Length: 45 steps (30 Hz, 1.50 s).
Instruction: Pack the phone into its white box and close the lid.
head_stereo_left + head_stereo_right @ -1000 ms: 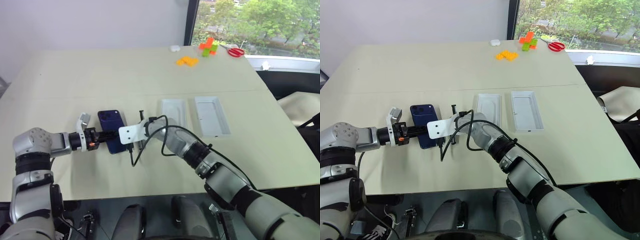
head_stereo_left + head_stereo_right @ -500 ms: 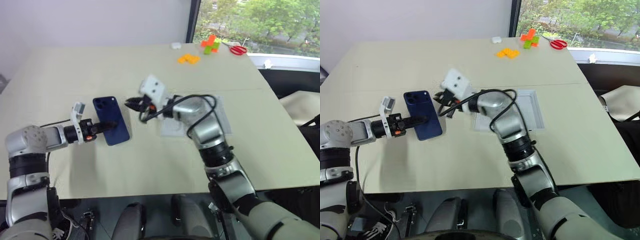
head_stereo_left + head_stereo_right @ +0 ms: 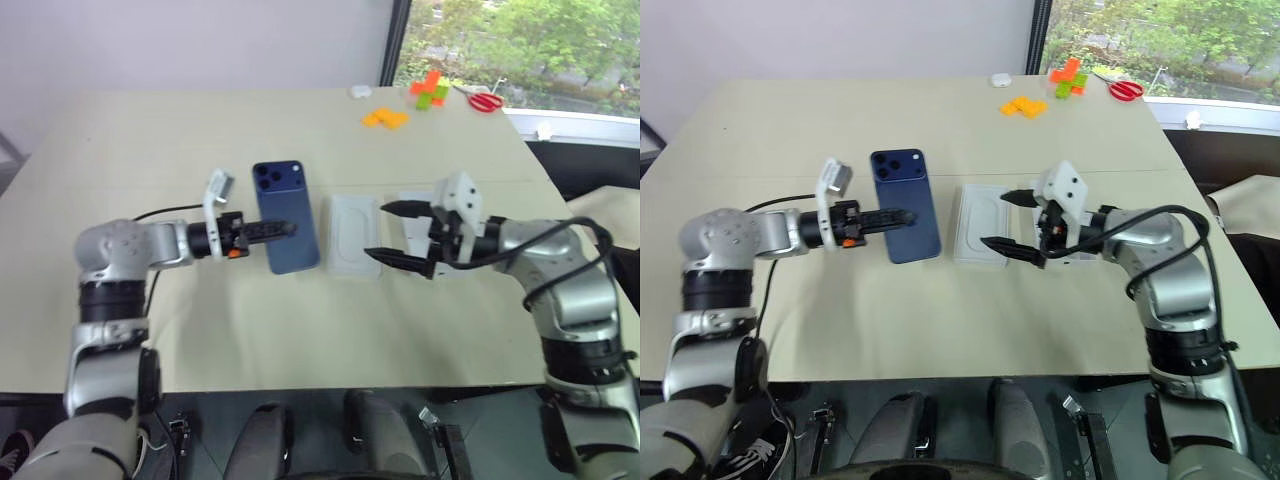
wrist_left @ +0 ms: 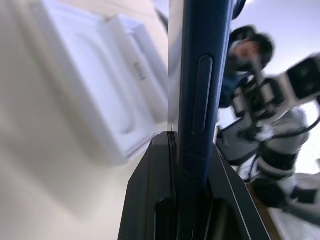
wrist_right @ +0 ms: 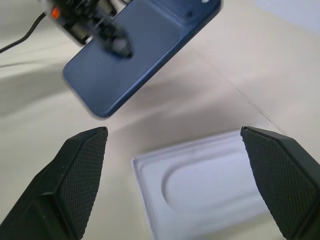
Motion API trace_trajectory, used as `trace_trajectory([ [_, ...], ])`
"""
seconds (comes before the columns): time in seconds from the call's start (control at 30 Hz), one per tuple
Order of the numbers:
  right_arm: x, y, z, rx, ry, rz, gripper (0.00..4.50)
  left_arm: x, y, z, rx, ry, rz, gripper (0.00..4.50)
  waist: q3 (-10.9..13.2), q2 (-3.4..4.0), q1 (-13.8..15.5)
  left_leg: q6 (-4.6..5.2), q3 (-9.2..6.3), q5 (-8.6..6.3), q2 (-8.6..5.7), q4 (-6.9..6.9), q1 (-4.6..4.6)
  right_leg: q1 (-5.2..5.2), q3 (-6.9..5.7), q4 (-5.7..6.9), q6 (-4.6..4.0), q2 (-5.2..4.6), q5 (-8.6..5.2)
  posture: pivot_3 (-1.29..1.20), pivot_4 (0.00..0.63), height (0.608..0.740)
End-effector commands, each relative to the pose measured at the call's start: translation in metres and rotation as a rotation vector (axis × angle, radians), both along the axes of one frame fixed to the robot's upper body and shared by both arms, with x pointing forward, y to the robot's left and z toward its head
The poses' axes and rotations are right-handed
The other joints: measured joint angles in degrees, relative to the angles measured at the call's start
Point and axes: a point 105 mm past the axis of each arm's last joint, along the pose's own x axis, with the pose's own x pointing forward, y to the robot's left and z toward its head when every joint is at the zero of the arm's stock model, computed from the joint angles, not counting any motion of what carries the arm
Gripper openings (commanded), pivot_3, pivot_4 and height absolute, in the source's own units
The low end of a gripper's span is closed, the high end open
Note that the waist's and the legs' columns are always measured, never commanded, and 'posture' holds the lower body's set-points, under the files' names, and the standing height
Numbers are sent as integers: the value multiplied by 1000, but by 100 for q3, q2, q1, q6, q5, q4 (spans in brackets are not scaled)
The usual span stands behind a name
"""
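Next, my left gripper lets go of the dark navy phone on the white insert with the oval hollow [image 3: 358, 232] [image 4: 102, 75]. The phone now hangs above the table beside the insert.
The dark navy phone [image 3: 288, 205] hangs above the table, just left of a white box with an oval hollow [image 3: 350, 240]. My left gripper [image 3: 285, 230] is shut on the phone's edge [image 4: 200, 75] and points right. To the right of the box my right gripper [image 3: 377, 230] is open wide and holds nothing. In its wrist view the phone [image 5: 135, 55] and the box [image 5: 200, 185] lie ahead of its fingers. The lid is partly hidden behind my right gripper.
At the table's far right lie orange blocks [image 3: 385, 118], green and orange blocks [image 3: 430, 90], red scissors [image 3: 487, 102] and a small white object [image 3: 360, 92]. The window edge runs along the right side. Bare tabletop spreads to the left and front.
My left gripper has carried the phone up and to the right, close to the box. My right gripper has swung away from the phone to the right and opened wide.
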Motion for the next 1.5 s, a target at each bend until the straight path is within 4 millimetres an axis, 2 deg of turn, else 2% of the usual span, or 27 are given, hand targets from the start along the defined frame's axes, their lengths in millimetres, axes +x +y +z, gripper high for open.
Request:
trace_trajectory([
  [0.03, -5, -6, 13, 23, -31, -6, 4465, 17, -12, 19, -92, 25, -14, 0, 6, -10, 1, 0, 3, 0, 0, 2, 0, 1, 3, 0, 1, -4, 0, 0, 150, 740],
  [0.27, -4, -7, 8, 2, -35, -29, 4465, 41, -35, 14, -37, 7, -34, 0, 12, -14, -5, 7, 3, -4, -3, -5, -4, -7, 2, 2, -14, -7, 11, 0, 150, 740],
  [0.43, -4, -15, 2, -33, -27, -45, 4465, 45, -54, -5, 71, -9, -99, 0, 14, -16, 26, 17, 4, -10, -12, -4, -12, -7, 1, -5, -13, -18, 10, 0, 150, 740],
  [0.67, -11, -20, -3, -35, 5, -35, 4465, 53, -72, 0, 19, -32, -85, 0, 17, -19, 22, 35, 4, -20, -11, -1, -16, -7, 3, -8, 1, -22, 2, 0, 150, 740],
  [1.03, -10, -18, -7, -47, -6, -63, 4465, 50, -88, -11, 59, -33, -117, 0, 17, -19, 17, 37, 5, -22, -10, 0, -12, -7, 5, 0, 3, -20, 1, 0, 150, 740],
  [1.23, -11, -17, -6, -43, -15, -74, 4465, 47, -94, -25, 106, -28, -131, 0, 17, -19, 20, 37, 6, -22, -10, 1, -13, -7, 5, 0, 3, -22, 1, 0, 150, 740],
  [1.3, -11, -18, -8, -56, -22, -79, 4500, 49, -95, -26, 114, -31, -108, 1007, 17, -19, 20, 37, 6, -22, -11, 1, -13, -7, 5, 0, 3, -22, 1, 0, 150, 740],
  [1.33, -11, -18, -8, -54, -22, -80, 4500, 50, -96, -25, 106, -32, -103, 1258, 17, -19, 21, 37, 5, -22, -10, 1, -12, -7, 5, 0, 3, -22, 1, 0, 150, 740],
  [1.5, -11, -15, -8, -53, -29, -76, 4500, 51, -99, -23, 116, -61, -109, 3832, 17, -19, 20, 37, 6, -22, -10, 2, -8, -4, 6, 3, 3, -22, 1, 0, 150, 740],
])
